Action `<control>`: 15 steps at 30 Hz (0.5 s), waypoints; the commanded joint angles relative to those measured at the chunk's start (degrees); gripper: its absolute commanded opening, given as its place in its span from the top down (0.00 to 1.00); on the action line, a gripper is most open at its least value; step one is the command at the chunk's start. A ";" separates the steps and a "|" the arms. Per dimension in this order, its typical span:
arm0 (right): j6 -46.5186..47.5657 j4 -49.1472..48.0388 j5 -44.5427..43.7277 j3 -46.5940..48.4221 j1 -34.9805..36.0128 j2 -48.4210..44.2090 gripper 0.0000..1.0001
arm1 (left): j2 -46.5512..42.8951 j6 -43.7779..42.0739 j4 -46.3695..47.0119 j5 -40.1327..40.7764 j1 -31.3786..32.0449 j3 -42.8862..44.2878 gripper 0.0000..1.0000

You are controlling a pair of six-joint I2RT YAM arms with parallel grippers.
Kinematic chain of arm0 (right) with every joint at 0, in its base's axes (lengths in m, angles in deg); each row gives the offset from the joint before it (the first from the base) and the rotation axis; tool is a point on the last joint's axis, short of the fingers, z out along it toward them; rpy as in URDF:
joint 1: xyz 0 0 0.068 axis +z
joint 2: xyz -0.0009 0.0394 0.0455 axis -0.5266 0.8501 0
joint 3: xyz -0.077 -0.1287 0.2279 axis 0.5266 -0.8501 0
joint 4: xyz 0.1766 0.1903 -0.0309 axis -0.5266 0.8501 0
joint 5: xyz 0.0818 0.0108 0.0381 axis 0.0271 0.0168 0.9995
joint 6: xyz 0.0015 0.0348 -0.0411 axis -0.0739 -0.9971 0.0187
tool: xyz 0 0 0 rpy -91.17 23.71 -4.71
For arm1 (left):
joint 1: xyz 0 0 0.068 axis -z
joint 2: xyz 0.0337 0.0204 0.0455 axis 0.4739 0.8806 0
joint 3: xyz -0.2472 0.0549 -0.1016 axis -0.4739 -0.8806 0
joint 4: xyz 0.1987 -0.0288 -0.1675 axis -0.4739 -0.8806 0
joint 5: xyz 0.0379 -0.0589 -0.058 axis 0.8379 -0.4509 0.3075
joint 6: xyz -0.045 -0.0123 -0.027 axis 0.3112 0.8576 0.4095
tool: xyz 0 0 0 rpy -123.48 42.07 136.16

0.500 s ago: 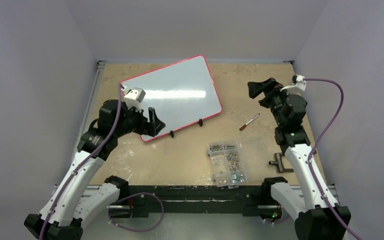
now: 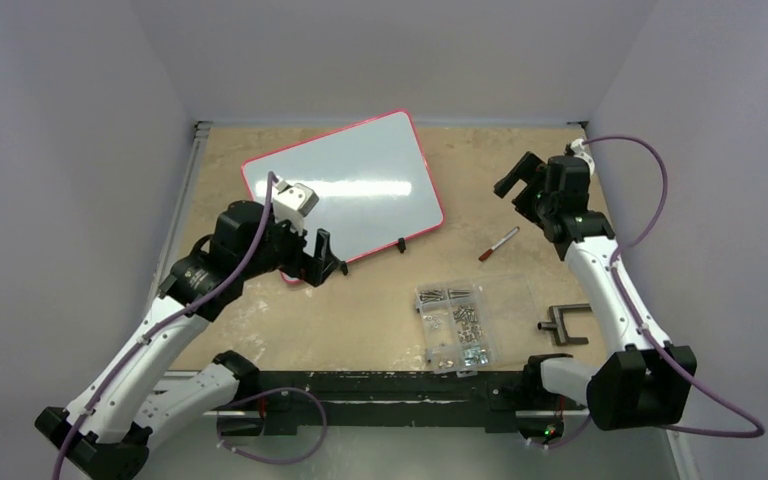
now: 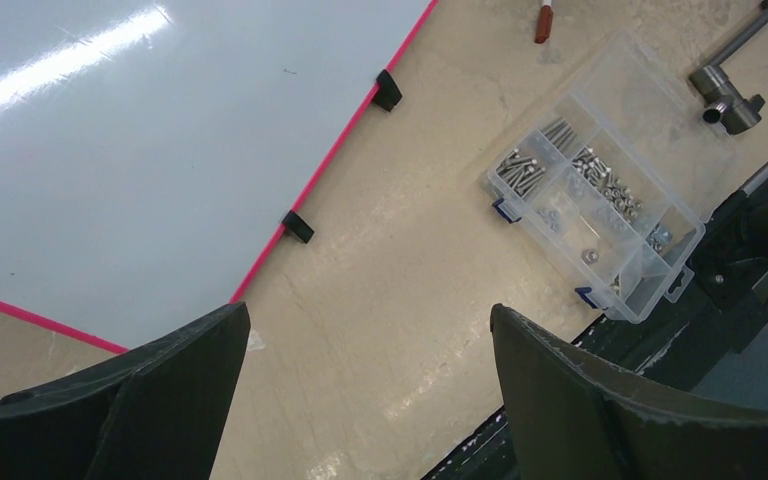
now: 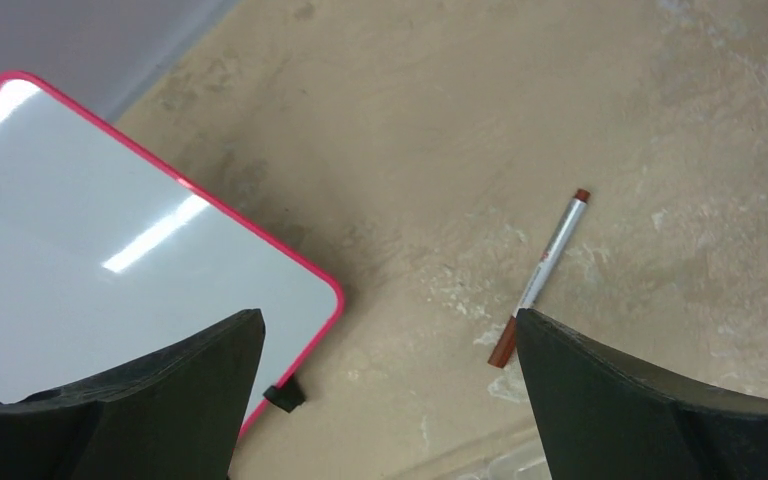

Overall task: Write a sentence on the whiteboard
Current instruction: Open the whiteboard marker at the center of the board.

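Observation:
The silver marker is next for my right gripper, which should go to it and close on the middle of its body (image 2: 505, 239) (image 4: 547, 254), between the dark red ends.
The whiteboard (image 2: 360, 175) lies tilted on the table, white with a red-pink rim and black clip feet. Its face is blank; no sentence shows. It also shows in the left wrist view (image 3: 110, 150) and the right wrist view (image 4: 100, 250). A silver marker with dark red ends (image 2: 499, 244) lies right of the board, also in the right wrist view (image 4: 545, 275). My left gripper (image 2: 322, 260) is open and empty above the board's near edge (image 3: 370, 320). My right gripper (image 2: 516, 182) is open and empty, raised above the table right of the board and behind the marker.
A clear compartmented screw box (image 2: 455, 325) sits near the front, also in the left wrist view (image 3: 600, 220). A metal T-shaped tool (image 2: 565, 325) lies at the front right. Grey walls close in the table on three sides.
My left arm has shifted slightly, keeping its gripper at the board's near edge. My right arm has stretched out and its wrist has turned, with the gripper coming down lower.

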 commanded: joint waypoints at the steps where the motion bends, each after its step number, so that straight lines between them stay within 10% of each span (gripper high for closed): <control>1: -2.39 6.52 -3.13 1.24 0.17 2.63 0.01 | -1.60 -1.60 -0.28 4.29 0.49 -0.59 0.10; 15: -5.68 4.53 -9.35 -0.22 2.91 17.82 0.19 | -5.71 -1.44 -0.99 8.66 0.80 -2.46 0.11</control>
